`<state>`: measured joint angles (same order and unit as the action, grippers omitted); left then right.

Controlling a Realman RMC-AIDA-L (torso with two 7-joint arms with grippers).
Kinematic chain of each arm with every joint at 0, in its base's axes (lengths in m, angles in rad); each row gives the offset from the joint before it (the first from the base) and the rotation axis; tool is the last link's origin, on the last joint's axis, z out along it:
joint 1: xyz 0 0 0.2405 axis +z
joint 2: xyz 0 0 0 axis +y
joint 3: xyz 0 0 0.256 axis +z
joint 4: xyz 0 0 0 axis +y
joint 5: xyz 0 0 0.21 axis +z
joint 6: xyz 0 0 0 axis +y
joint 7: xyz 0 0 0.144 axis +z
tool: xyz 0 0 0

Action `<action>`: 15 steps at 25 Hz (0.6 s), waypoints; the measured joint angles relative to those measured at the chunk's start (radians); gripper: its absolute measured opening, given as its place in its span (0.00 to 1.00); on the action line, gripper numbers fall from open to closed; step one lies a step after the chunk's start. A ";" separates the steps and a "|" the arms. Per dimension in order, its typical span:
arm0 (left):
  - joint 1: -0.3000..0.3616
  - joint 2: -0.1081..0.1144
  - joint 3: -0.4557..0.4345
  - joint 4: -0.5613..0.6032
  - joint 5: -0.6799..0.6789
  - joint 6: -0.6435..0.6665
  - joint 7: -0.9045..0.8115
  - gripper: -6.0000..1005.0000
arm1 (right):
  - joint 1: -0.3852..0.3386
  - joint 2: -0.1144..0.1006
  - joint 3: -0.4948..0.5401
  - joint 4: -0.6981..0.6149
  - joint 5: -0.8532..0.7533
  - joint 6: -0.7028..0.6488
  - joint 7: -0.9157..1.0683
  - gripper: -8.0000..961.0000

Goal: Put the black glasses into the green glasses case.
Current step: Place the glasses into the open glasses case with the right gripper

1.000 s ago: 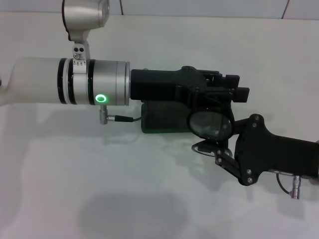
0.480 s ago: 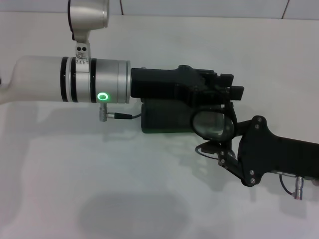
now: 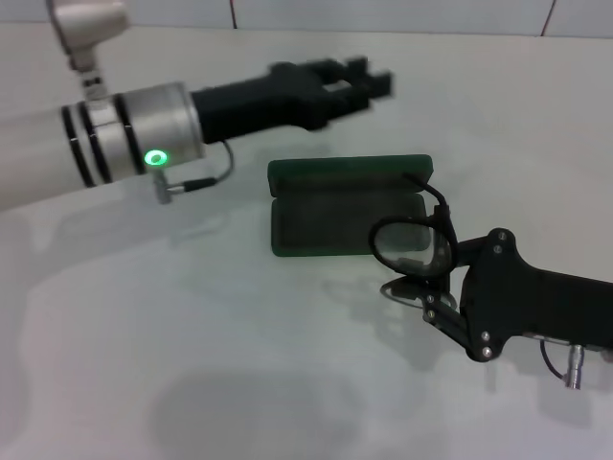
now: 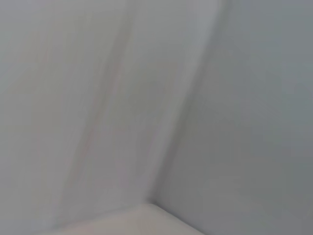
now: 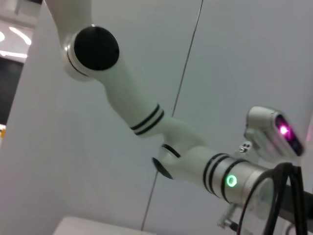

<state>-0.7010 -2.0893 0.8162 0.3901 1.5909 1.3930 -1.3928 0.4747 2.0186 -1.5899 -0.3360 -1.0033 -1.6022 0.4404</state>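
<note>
The robot's right gripper will set the black glasses down in the near half of the green glasses case [image 3: 335,221].
The green glasses case [image 3: 335,225] lies open on the white table, its lid [image 3: 350,171] standing up along the far side. My right gripper [image 3: 418,287] is shut on the black glasses [image 3: 412,246], holding them just above the case's right end with a lens facing up. The thin black frame [image 5: 281,196] also shows close up in the right wrist view. My left gripper [image 3: 369,77] hovers open and empty beyond the case, behind its lid. The left wrist view shows only blank pale surfaces.
The white table [image 3: 192,364] stretches around the case with nothing else on it. The left arm's silver wrist [image 3: 134,144] with a green light reaches in from the left, also seen as the left arm [image 5: 146,117] in the right wrist view.
The left arm has swung back, away from over the case, uncovering the raised lid. The right gripper with the glasses has barely shifted.
</note>
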 joint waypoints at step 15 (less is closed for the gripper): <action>0.199 0.000 -0.016 -0.005 -0.364 -0.207 0.272 0.51 | -0.035 -0.003 -0.007 -0.217 -0.056 0.298 0.027 0.13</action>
<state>-0.5024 -2.0888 0.8000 0.3849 1.2271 1.1856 -1.1212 0.4402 2.0154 -1.5966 -0.5525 -1.0595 -1.3039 0.4677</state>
